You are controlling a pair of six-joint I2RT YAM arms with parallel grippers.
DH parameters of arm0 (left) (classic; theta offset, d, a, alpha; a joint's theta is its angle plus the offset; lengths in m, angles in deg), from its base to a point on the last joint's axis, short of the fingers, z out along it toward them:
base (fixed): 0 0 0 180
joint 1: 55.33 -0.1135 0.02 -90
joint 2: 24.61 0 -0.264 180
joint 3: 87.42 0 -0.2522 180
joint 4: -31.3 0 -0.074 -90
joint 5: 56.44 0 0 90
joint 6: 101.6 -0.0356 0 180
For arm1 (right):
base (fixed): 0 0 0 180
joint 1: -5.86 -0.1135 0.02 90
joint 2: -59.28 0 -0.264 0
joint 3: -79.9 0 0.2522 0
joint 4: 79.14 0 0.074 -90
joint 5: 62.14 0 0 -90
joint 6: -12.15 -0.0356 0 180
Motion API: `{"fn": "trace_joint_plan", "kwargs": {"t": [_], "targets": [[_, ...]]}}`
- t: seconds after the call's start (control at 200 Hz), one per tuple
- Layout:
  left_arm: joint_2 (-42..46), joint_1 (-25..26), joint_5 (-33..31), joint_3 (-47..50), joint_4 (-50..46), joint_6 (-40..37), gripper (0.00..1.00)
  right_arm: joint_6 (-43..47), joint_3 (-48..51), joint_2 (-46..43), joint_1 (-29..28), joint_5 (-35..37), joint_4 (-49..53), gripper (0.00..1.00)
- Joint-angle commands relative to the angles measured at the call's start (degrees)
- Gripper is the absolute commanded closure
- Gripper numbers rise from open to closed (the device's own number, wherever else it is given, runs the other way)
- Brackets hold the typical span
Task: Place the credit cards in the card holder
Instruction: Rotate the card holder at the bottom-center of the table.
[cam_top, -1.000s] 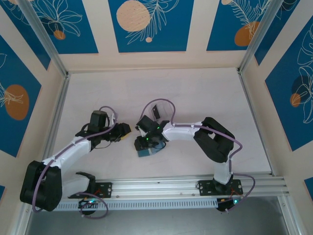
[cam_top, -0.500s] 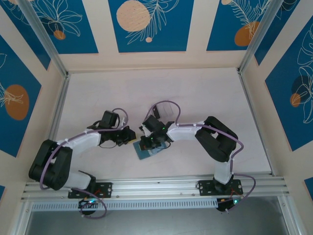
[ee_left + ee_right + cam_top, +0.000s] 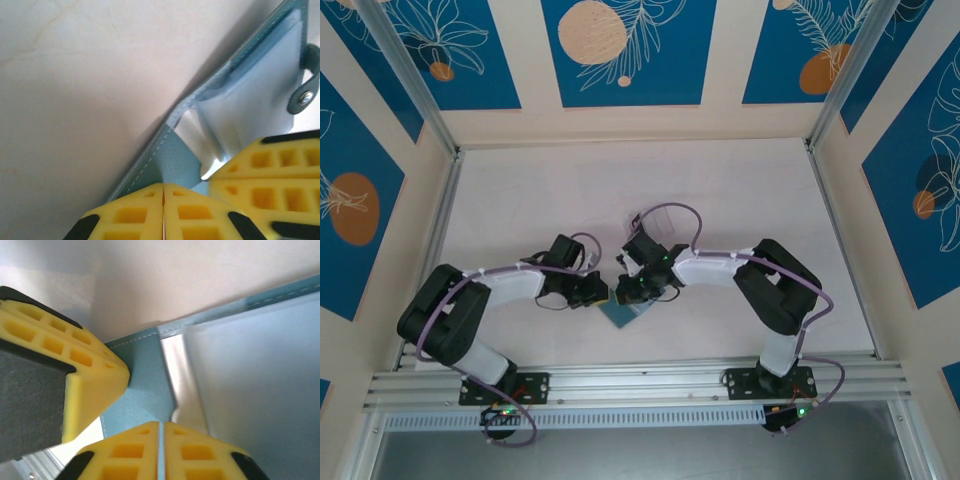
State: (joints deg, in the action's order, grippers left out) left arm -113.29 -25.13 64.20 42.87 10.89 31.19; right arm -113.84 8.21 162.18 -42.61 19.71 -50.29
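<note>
Next, my right gripper opens, moves over and pinches the grey pocket's edge (image 3: 203, 400), as it is shut at the teal flap beside the piece of metal.
The teal card holder (image 3: 623, 312) lies open near the table's front middle, one corner raised. My left gripper (image 3: 603, 293) meets it from the left and my right gripper (image 3: 628, 295) from the right, fingertips almost touching. In the left wrist view my left gripper (image 3: 163, 186) is shut on the teal flap (image 3: 175, 160), below a grey pocket (image 3: 260, 90) and a snap tab (image 3: 305, 95). In the right wrist view my right gripper (image 3: 161, 424) is shut on the card holder (image 3: 145, 385), a thin teal line between its pads. The credit cards are out of view.
A clear plastic box (image 3: 665, 222) stands just behind the right wrist. The left gripper's yellow finger (image 3: 75, 370) crowds the flap beside my right fingers. An aluminium rail (image 3: 650, 378) runs along the near edge. Bare table (image 3: 620, 180) stretches behind both arms.
The left arm has swung right to the card holder and both grippers have closed. The right gripper has shifted slightly right, and the card holder has turned a little with them.
</note>
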Motion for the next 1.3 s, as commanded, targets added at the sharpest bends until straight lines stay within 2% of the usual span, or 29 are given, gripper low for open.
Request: {"fn": "trace_joint_plan", "kwargs": {"t": [0.0,0.23,0.4,0.595,0.775,0.875,0.965,1.185,1.29], "targets": [[-1.83,0.78,-0.97,-0.18,-0.27,-2.73,0.92,3.60,-2.33,-1.22,1.16,2.14,6.06,0.85],[-3.06,1.12,-1.87,-2.14,-3.20,-5.75,0.92,8.17,-6.09,1.74,3.80,10.31,12.58,0.87],[-4.04,1.14,-3.95,-5.60,-6.97,-8.76,0.91,6.47,-4.53,3.09,4.87,13.35,14.26,0.90],[-8.11,1.28,-5.15,-11.16,-9.38,-11.82,0.91,-1.81,3.46,-0.26,3.98,13.09,11.95,0.92],[-13.06,2.64,-5.85,-16.76,-10.74,-14.42,0.91,-14.03,10.31,-6.69,-0.22,16.99,10.55,0.92],[-14.84,3.62,-5.50,-18.46,-10.72,-15.03,0.91,-17.57,11.42,-9.29,-2.84,18.87,9.89,0.87],[-14.47,4.52,-5.75,-17.93,-10.24,-14.85,0.91,-15.70,8.96,-9.59,-2.98,23.16,13.48,0.78],[-11.31,5.27,-6.26,-12.76,-7.94,-12.86,0.91,-4.51,-0.21,-9.73,-2.72,28.13,21.82,0.76],[-10.49,5.36,-6.29,-11.15,-6.66,-11.77,0.91,-0.90,-3.13,-9.24,-3.02,29.36,23.91,0.70]]}}
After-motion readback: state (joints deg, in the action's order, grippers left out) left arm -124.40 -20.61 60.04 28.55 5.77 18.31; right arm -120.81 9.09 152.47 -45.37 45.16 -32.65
